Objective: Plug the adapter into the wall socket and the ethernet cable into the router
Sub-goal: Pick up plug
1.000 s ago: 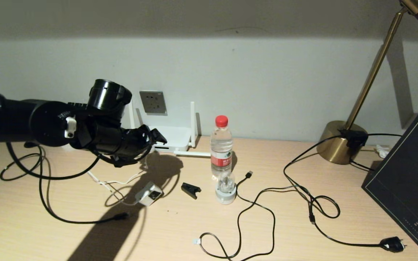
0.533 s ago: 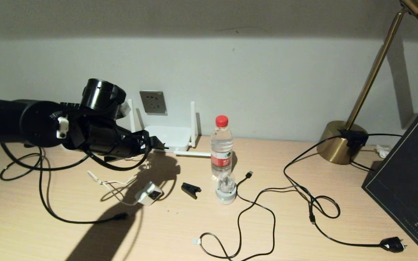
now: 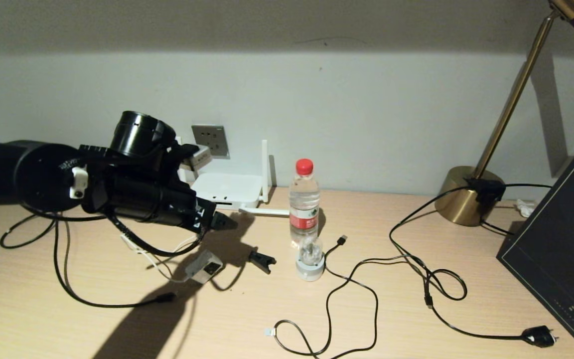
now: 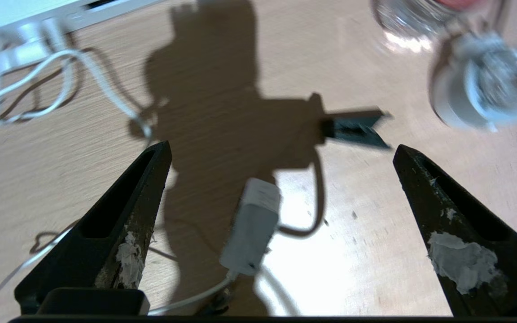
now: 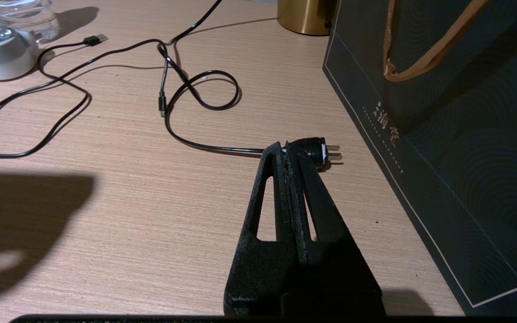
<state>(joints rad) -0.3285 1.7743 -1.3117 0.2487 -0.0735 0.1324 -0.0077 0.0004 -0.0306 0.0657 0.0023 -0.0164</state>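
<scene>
The white adapter is next, and my left gripper needs to close across its long sides (image 3: 204, 267) (image 4: 252, 226), between its cord end and its opposite end.
The white adapter (image 3: 204, 266) lies on the desk on its thin white cord, in the arm's shadow. My left gripper (image 3: 217, 220) hangs open just above and behind it. In the left wrist view the adapter (image 4: 251, 226) lies between the spread fingers of the left gripper (image 4: 281, 146), untouched. The grey wall socket (image 3: 210, 141) is on the wall above the white router (image 3: 227, 189). The black ethernet cable (image 3: 63, 279) loops at the left, its plug end (image 3: 167, 297) on the desk. My right gripper (image 5: 285, 150) is shut, low over the desk.
A black clip (image 3: 262, 260), a water bottle (image 3: 304, 202) and a small glass-domed white gadget (image 3: 310, 259) stand right of the adapter. A thin USB cable (image 3: 342, 240) and a black mains plug (image 5: 317, 151) lie further right, by a brass lamp base (image 3: 464, 194) and a dark bag (image 3: 561, 249).
The left arm has swung away from the router's front and come down towards the adapter, staying open. The adapter now lies in its shadow. Nothing else moved.
</scene>
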